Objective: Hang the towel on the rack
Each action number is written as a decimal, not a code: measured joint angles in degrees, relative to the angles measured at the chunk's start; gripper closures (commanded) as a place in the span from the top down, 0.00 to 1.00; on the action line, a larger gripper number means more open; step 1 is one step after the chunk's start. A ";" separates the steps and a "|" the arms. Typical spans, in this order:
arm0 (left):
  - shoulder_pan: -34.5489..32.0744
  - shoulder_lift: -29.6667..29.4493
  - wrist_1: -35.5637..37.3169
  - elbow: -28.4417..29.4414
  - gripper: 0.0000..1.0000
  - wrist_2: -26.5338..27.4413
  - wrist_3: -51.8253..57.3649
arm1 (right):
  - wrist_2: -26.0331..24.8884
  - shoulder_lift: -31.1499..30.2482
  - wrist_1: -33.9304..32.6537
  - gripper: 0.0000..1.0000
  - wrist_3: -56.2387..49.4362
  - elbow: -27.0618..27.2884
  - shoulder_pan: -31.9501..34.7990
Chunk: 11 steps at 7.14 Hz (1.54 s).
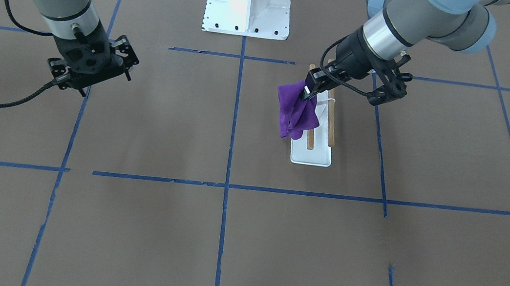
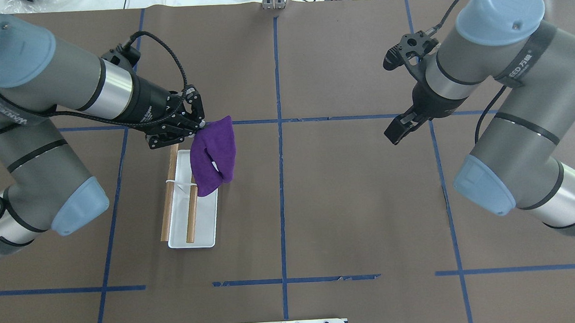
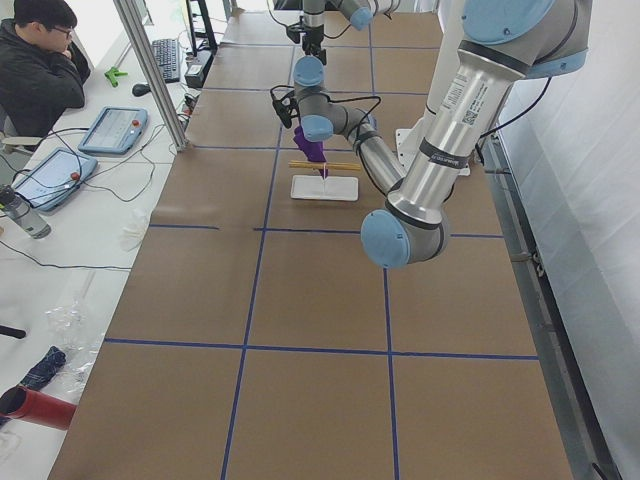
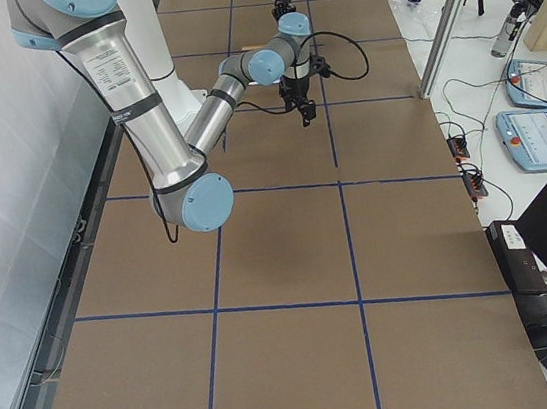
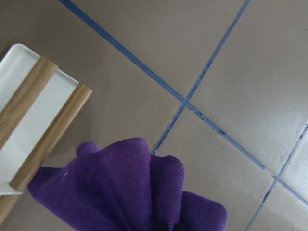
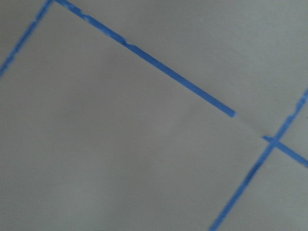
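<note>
My left gripper has the purple towel. It will release the towel across the wooden dowels (image 1: pixel 318 116) (image 5: pixel 21 151), above the middle of the rack's white base.
My left gripper (image 2: pixel 197 125) is shut on the top of the purple towel (image 2: pixel 213 155). It holds the towel bunched and hanging over the far end of the rack (image 2: pixel 193 219), beside the inner wooden dowel (image 2: pixel 191 212) and partly in front of it. In the front-facing view the gripper (image 1: pixel 310 91) grips the towel (image 1: pixel 296 111) above the rack's white base (image 1: pixel 311 156). The left wrist view shows the towel (image 5: pixel 130 187) next to the dowel (image 5: pixel 50 134). My right gripper (image 2: pixel 397 127) hovers far off over bare table; its fingers are open and empty.
The big white bolted pedestal (image 1: pixel 249 2) stands at the robot's side of the table. Blue tape lines (image 2: pixel 279 132) cross the brown table. An operator (image 3: pixel 40 70) sits at a side desk across the table from the pedestal.
</note>
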 measured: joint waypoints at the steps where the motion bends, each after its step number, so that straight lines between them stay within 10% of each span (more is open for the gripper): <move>1: -0.75 3.39 0.02 -0.91 0.00 -0.02 4.31 | 0.06 -2.40 -1.27 1.00 -9.90 -2.01 4.37; 6: -2.45 11.65 -0.06 -0.34 0.06 0.55 15.35 | 1.12 -12.95 -1.63 1.00 -37.67 -6.64 20.85; 9: -2.42 11.79 -0.11 0.83 1.00 1.89 15.92 | 1.06 -13.85 -1.58 1.00 -38.88 -6.68 22.08; 11: -2.57 11.82 -0.03 0.89 1.00 2.26 19.42 | 1.03 -14.31 -1.66 1.00 -38.82 -6.68 23.06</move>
